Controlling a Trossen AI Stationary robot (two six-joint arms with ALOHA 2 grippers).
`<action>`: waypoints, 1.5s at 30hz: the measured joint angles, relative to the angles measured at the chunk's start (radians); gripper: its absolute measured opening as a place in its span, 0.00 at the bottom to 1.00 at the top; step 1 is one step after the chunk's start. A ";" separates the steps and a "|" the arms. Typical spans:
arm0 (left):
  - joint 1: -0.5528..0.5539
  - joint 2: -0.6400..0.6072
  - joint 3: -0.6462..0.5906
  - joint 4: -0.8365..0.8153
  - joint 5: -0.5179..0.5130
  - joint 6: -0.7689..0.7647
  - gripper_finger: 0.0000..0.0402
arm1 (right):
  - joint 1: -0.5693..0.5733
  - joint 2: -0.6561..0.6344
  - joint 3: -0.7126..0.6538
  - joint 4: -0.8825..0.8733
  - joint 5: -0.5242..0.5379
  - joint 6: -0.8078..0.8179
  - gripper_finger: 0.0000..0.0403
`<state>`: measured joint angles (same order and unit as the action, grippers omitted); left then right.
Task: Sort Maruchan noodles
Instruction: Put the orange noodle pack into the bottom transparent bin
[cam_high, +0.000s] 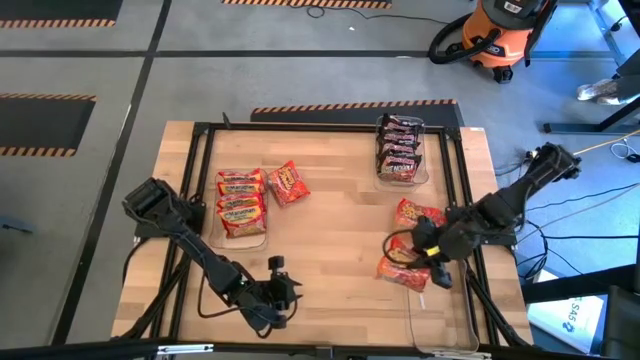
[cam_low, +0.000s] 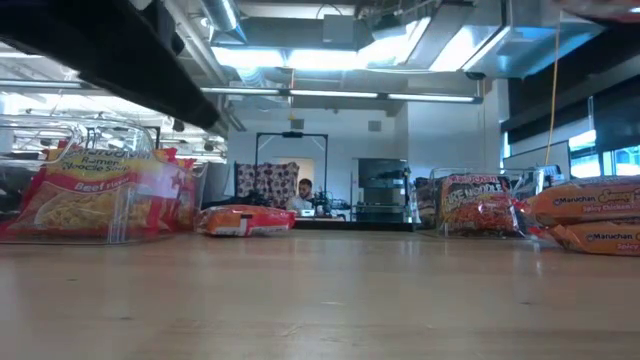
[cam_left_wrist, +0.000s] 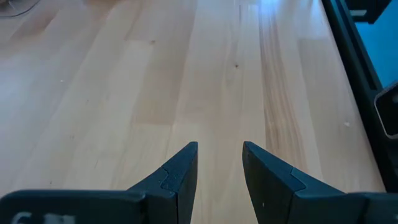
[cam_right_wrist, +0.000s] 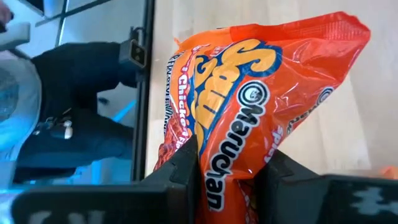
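Observation:
Next, my right gripper releases the orange packet inside the far end of the clear bin (cam_high: 427, 269) that is nearest the table's near edge. The held packet is now near another orange packet.
Red-and-yellow Maruchan packets (cam_high: 241, 201) lie stacked in a clear bin on the table's left, and one more (cam_high: 288, 182) lies loose beside it. Dark maroon packets (cam_high: 400, 148) fill a clear bin at the far right. An orange packet (cam_high: 418, 213) lies flat on the wood at the right. My right gripper (cam_high: 417, 254) is just near of it, shut on another orange packet (cam_high: 404, 270). My left gripper (cam_left_wrist: 219, 146) is open above bare wood by the near edge, touching nothing. My right gripper pinches the orange packet (cam_right_wrist: 231, 158) between its two fingers (cam_right_wrist: 186, 168), across the printed face near one end. The fingers slant down from the table's right side. Most of the packet sticks out beyond the fingertips; it is held up clear of the table.
A black metal frame (cam_high: 200, 160) runs around the wooden table. A further clear bin (cam_high: 440, 320) stands at the near right corner. Bare wood (cam_high: 340, 240) spans the middle. Beyond the table are a person (cam_right_wrist: 74, 99), an orange vacuum (cam_high: 500, 35) and cables.

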<state>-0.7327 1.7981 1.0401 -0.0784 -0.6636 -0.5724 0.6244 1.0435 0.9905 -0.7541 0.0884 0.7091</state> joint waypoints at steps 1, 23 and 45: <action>0.004 0.000 0.000 0.006 0.000 0.000 0.30 | 0.010 -0.007 0.002 -0.012 0.002 0.003 0.21; 0.074 0.000 0.000 0.081 0.001 0.000 0.30 | 0.410 0.083 0.114 -0.490 0.161 0.366 0.21; 0.106 0.000 0.000 0.080 0.004 0.000 0.30 | 0.423 0.384 0.112 -0.575 0.204 0.251 0.21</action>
<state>-0.6266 1.7977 1.0405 0.0013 -0.6598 -0.5720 1.0477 1.4274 1.1030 -1.3291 0.2924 0.9603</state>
